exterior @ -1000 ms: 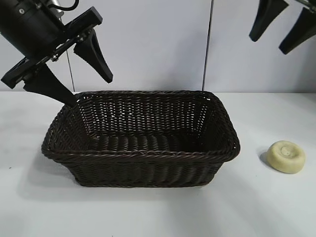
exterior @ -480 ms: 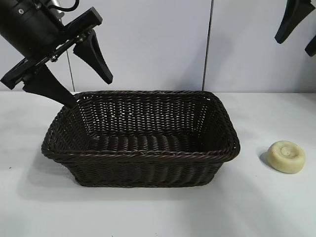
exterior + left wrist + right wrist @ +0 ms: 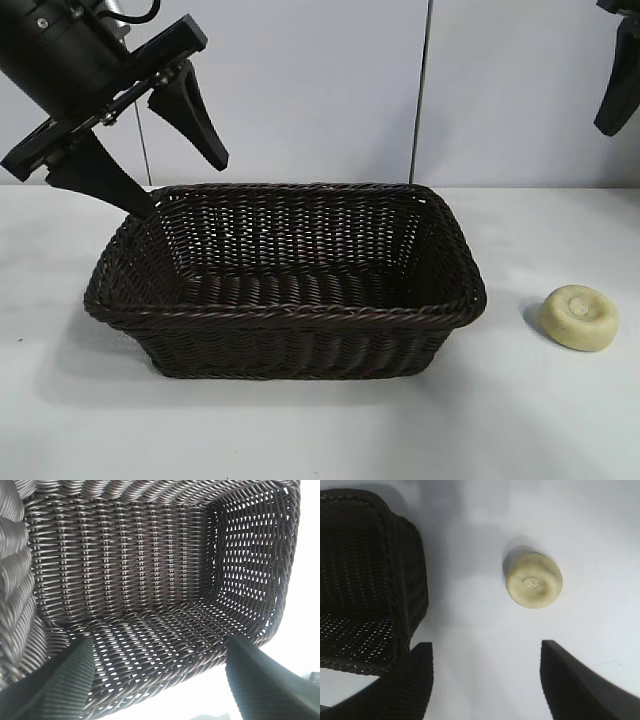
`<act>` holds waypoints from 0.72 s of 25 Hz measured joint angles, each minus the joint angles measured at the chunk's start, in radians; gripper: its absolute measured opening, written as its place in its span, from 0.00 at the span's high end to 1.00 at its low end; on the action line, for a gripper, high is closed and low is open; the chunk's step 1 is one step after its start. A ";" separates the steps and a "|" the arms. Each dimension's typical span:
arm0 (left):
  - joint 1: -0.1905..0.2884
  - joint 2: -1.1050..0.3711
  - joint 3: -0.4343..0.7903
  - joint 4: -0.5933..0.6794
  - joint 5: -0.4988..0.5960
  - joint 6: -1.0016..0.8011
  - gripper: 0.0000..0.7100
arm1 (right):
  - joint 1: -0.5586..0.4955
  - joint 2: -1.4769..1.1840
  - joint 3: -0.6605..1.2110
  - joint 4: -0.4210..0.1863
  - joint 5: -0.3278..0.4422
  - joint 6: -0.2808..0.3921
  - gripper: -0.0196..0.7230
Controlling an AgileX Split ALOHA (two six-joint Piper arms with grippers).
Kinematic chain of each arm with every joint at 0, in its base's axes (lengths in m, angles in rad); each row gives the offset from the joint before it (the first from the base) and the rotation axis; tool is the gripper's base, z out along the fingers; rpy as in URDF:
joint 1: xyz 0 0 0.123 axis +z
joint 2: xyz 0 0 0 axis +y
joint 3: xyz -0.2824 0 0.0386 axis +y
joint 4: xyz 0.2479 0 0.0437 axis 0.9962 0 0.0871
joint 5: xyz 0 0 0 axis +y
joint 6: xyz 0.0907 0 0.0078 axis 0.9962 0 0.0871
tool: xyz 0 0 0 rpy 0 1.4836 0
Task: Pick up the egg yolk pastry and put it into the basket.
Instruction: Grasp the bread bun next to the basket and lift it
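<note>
The robot's right gripper needs to close across the middle of the egg yolk pastry [image 3: 578, 308] [image 3: 533, 582], with one finger on the pastry's basket side and one on the opposite side.
The egg yolk pastry [image 3: 579, 317], a small cream-yellow puck with a dimpled top, lies on the white table to the right of the basket [image 3: 290, 312]. The dark brown wicker basket is empty. My right gripper [image 3: 486, 647] hangs open high above the table, with the pastry [image 3: 534, 580] beyond its tips and the basket's end wall [image 3: 415, 570] beside them. In the exterior view only one of its fingers [image 3: 620, 85] shows, at the upper right edge. My left gripper [image 3: 182, 185] is open and holds nothing, just above the basket's back left corner, looking into the basket's weave [image 3: 120, 570].
The white table [image 3: 320, 430] runs all round the basket. A pale wall with a dark vertical seam [image 3: 422, 90] stands behind it.
My right gripper has moved to the right, and most of it has left the exterior view at the upper right. The left arm, the basket and the pastry have not moved.
</note>
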 joint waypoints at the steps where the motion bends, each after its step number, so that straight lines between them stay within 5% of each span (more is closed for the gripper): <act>1: 0.000 0.000 0.000 0.000 0.001 0.000 0.25 | 0.000 0.000 0.000 -0.008 0.000 -0.003 0.36; 18: 0.000 0.000 0.000 0.000 0.003 0.001 0.25 | 0.000 0.255 0.000 -0.005 -0.078 -0.003 0.36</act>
